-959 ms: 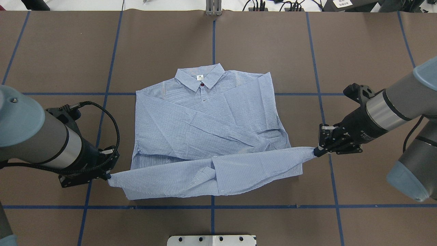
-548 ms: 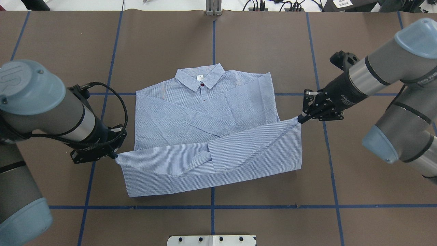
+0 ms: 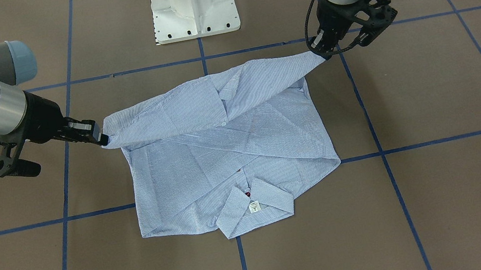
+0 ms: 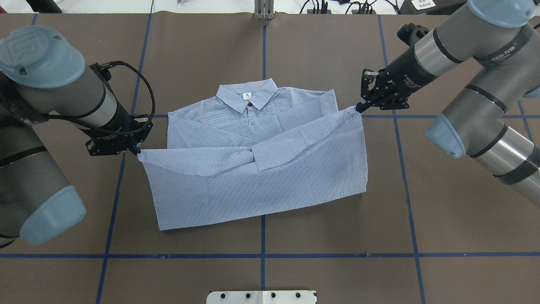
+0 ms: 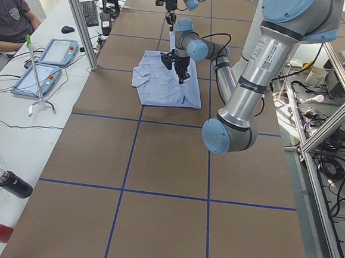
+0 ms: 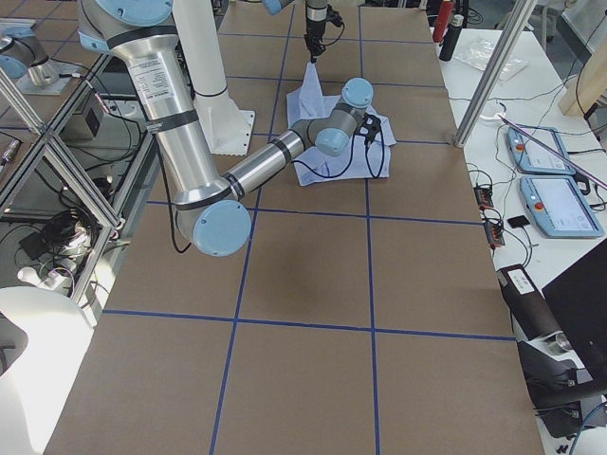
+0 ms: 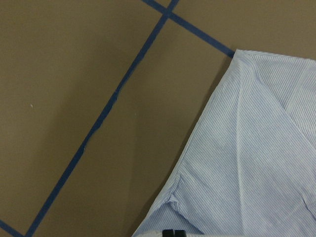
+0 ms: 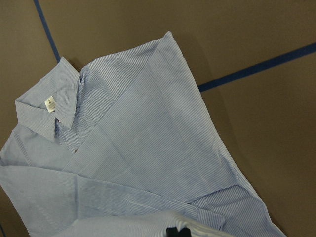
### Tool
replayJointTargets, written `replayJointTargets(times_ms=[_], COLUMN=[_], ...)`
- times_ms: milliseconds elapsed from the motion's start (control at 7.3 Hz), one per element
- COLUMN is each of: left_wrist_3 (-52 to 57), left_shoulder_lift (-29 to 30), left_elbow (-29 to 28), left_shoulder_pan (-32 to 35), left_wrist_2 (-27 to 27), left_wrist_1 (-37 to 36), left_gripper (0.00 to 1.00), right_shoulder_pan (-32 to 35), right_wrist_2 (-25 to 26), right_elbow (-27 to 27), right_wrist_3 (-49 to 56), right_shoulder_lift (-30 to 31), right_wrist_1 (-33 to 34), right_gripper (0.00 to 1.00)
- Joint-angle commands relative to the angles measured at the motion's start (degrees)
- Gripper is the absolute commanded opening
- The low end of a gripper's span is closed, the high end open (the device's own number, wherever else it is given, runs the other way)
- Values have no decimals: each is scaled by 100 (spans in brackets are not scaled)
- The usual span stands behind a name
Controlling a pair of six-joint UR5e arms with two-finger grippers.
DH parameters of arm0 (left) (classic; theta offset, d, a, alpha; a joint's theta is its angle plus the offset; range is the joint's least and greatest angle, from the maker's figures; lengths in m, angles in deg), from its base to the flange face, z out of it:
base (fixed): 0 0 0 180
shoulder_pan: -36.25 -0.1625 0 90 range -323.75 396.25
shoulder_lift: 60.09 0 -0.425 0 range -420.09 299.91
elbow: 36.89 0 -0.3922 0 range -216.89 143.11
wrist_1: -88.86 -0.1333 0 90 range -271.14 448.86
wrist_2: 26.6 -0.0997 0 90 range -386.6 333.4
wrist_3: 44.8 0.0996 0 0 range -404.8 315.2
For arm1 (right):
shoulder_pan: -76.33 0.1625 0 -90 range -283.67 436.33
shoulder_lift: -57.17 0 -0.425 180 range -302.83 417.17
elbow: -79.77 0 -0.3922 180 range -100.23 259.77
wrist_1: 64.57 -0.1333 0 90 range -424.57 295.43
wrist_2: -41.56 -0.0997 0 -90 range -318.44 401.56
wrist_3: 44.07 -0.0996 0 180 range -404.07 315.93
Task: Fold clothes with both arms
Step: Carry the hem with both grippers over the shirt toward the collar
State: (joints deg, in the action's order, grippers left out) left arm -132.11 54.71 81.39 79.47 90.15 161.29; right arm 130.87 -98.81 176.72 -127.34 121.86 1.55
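Note:
The hem corner at the shirt's side edge (image 3: 339, 130) (image 7: 210, 98), now lifted over the shirt's body, will be released by my left gripper just short of the blue tape line.
The light blue striped shirt (image 4: 261, 169) lies front up on the brown table, sleeves folded across its chest, collar (image 4: 249, 98) and white label at the far side. Its bottom hem is lifted and stretched between both grippers over the body. My left gripper (image 4: 137, 152) is shut on the hem's left corner. At the other corner, my right gripper (image 4: 358, 109) is shut too. From the front the shirt (image 3: 224, 157) has the left gripper (image 3: 320, 54) and the right gripper (image 3: 103, 140) at its raised corners. Both wrist views look down on the shirt (image 7: 247, 163) (image 8: 123, 148).
The white pedestal base (image 3: 192, 0) stands at the robot's side of the table. Blue tape lines (image 4: 262, 50) cross the brown surface. A person (image 5: 8, 14) sits by tablets (image 5: 47, 50) at a side bench, where bottles (image 5: 12, 185) lie.
Both grippers have carried the hem away from the robot toward the collar, the right one farther. The folded-over layer now covers more of the shirt's body.

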Motion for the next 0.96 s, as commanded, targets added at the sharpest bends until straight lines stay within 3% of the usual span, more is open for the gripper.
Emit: replayJointTargets(times_ms=[0, 411, 822], left_wrist_3=[257, 249, 257], left_shoulder_lift=[25, 296, 315], left_elbow=[-671, -1367, -1990], left_shoulder_pan=[222, 283, 503], left_wrist_2=[5, 5, 49], left_wrist_1=[785, 1273, 1964], left_gripper=[0, 0, 0], right_shoulder_pan=[56, 47, 47], right_wrist_2=[307, 449, 598], right_elbow=[-359, -1281, -1607], right_wrist_3=[266, 487, 514], right_shoulder_lift=[-324, -860, -976], right_wrist_1=[-29, -55, -64], right_gripper=[0, 0, 0])
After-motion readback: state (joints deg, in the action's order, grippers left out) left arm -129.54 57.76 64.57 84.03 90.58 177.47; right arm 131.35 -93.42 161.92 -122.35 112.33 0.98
